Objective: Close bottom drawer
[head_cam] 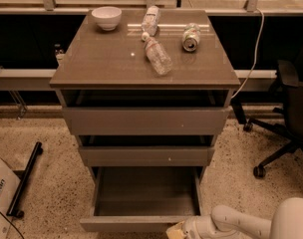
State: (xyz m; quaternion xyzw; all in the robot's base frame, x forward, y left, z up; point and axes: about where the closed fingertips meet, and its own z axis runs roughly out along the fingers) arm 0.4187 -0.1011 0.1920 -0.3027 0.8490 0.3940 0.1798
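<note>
Next, the gripper releases the bottom drawer, its front pushed in close below the middle drawer (pixel 143 193).
The bottom drawer (pixel 141 223) of the grey-brown cabinet (pixel 141 118) stands pulled far out. Its deep box is bare and its plain flat front sits low in the camera view. The gripper (pixel 177 230) is at the bottom edge of the view, right at the right end of the drawer's front. Its white arm (pixel 241 223) reaches in from the lower right. The middle drawer (pixel 145 156) and the wide top drawer (pixel 144 121) above are pulled out only slightly.
On the cabinet top lie a white bowl (pixel 106 17), two plastic bottles (pixel 157 56), (pixel 150 19) and a can (pixel 191 37). An office chair (pixel 286 118) stands at the right. A cardboard box (pixel 1 195) and a black bar (pixel 24 178) lie on the speckled floor at the left.
</note>
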